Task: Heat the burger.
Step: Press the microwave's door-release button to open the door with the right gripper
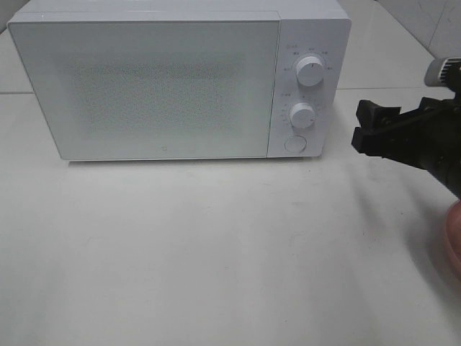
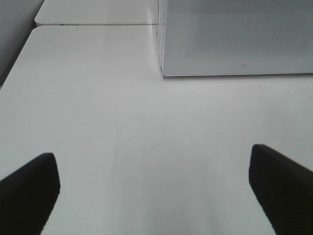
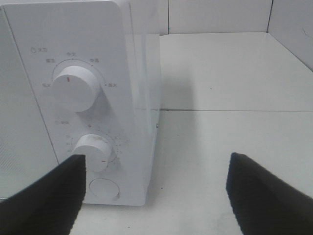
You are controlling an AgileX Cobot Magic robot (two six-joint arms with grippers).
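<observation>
My right gripper goes to the microwave's round button (image 1: 295,144) (image 3: 104,188) below the lower knob next, and closes its empty fingers in front of it.
The burger is out of view in all three frames. A white microwave (image 1: 173,79) stands at the back of the table with its door shut. My right gripper (image 1: 371,124) hovers to the right of the microwave's control panel, open and holding nothing. In the right wrist view the right gripper (image 3: 156,196) faces the two knobs, with one dark finger (image 3: 44,198) low in front of the lower knob (image 3: 94,152). My left gripper (image 2: 154,191) is open over bare table, some way in front of the microwave's left front corner (image 2: 164,72); it does not appear in the exterior high view.
The panel carries an upper knob (image 1: 310,71), a lower knob (image 1: 302,115) and a round button (image 1: 294,143). A pink plate (image 1: 454,241) shows at the right edge, partly under my right arm. The white table (image 1: 216,252) stretches out before the microwave.
</observation>
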